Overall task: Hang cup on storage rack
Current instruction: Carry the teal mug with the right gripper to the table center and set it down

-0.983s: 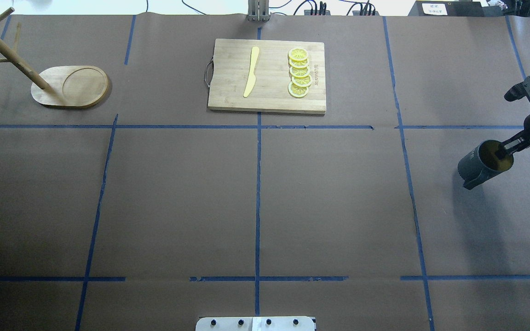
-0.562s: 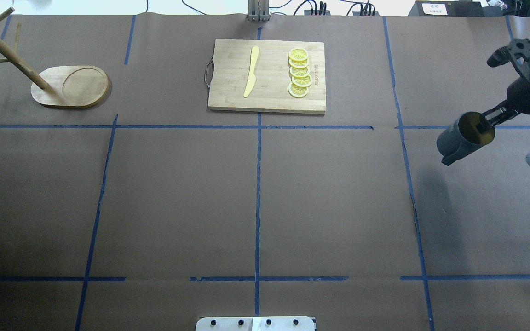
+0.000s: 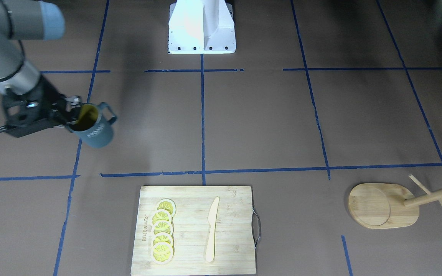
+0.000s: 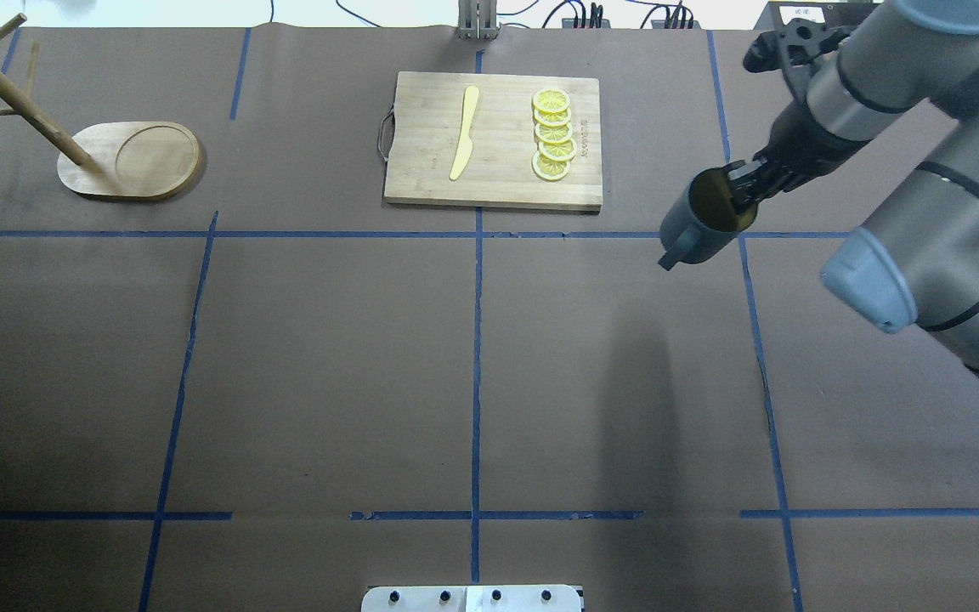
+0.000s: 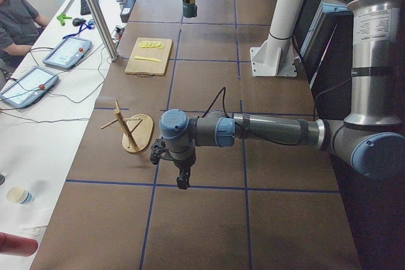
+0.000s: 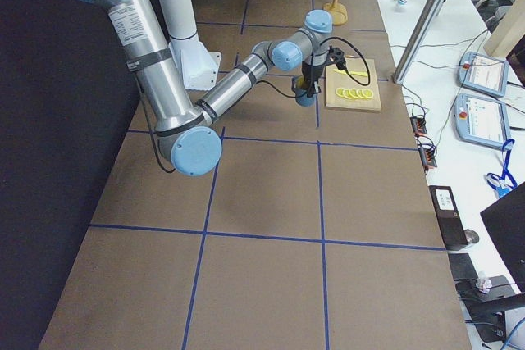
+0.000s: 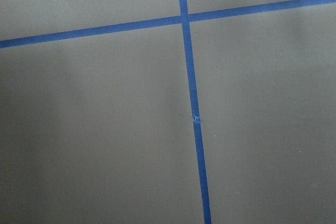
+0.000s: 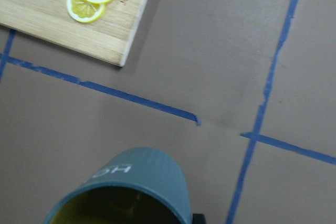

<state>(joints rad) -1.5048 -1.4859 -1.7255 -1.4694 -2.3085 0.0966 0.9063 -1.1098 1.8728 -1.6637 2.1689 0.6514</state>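
My right gripper should release the cup on the blue tape line (image 3: 202,125) between the white base and the cutting board. The cup still hangs above the table.
The cup (image 4: 693,225), dark blue-grey with a yellow inside, hangs above the table right of the cutting board, handle pointing toward the robot. My right gripper (image 4: 743,192) is shut on its rim, one finger inside. The front view shows the same grip (image 3: 73,115) on the cup (image 3: 93,132); the right wrist view shows its rim and lettering (image 8: 131,184). The storage rack (image 4: 128,161) stands at the far left, its bamboo base (image 3: 382,205) and pegs bare. My left gripper (image 5: 182,180) shows only in the exterior left view, near the rack (image 5: 130,132); I cannot tell whether it is open.
A rectangular cutting board (image 4: 494,144) with a metal handle lies at the far centre, carrying a yellow knife (image 4: 465,132) and several lemon slices (image 4: 554,136). Blue tape lines cross the brown table cover. The left wrist view shows only table cover and tape.
My right arm has carried the cup leftward and away from the robot, from the table's right edge to just right of the cutting board. The rack and board have not moved.
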